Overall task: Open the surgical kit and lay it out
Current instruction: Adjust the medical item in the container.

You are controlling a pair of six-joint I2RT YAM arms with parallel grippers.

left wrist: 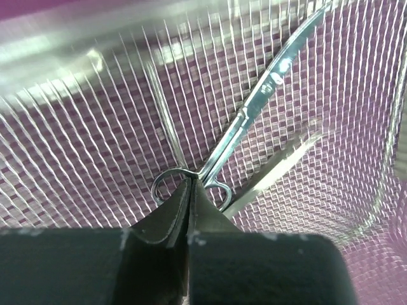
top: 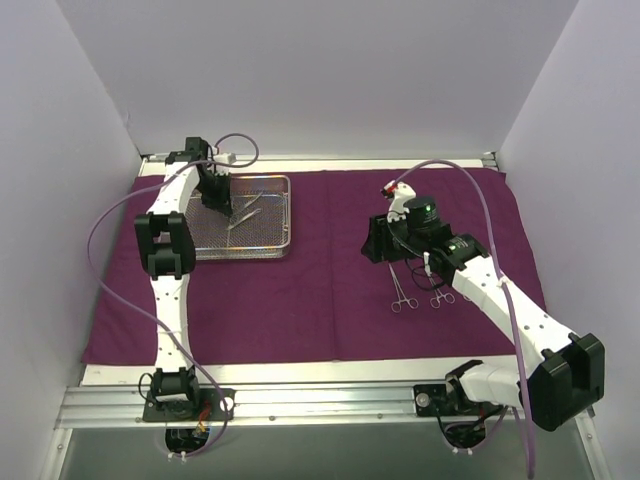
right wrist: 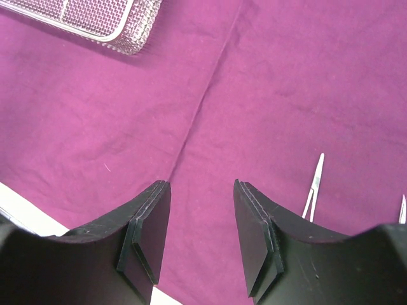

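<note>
The ring handles at the robot's left gripper lie bunched with the other instruments, so it should spread the instruments apart and take one by its shank (left wrist: 224,149).
The deep-purple cloth wrap (top: 300,310) lies spread flat over the table. On its far left stands the silver wire-mesh tray (top: 270,238). My left gripper (top: 217,200) reaches down into it. In the left wrist view the left gripper (left wrist: 189,180) is shut on the ring handles of a slim steel instrument (left wrist: 267,82), whose blades point up and right over the mesh (left wrist: 82,146). A second blurred instrument (left wrist: 280,162) lies beside it. My right gripper (top: 378,243) hovers open over bare cloth (right wrist: 127,127), with nothing between its fingers (right wrist: 201,185).
Three ring-handled instruments (top: 403,297) (top: 441,295) lie on the cloth just right of the right gripper; two tips show in the right wrist view. The tray's corner (right wrist: 121,32) is at that view's upper left. White walls stand on three sides.
</note>
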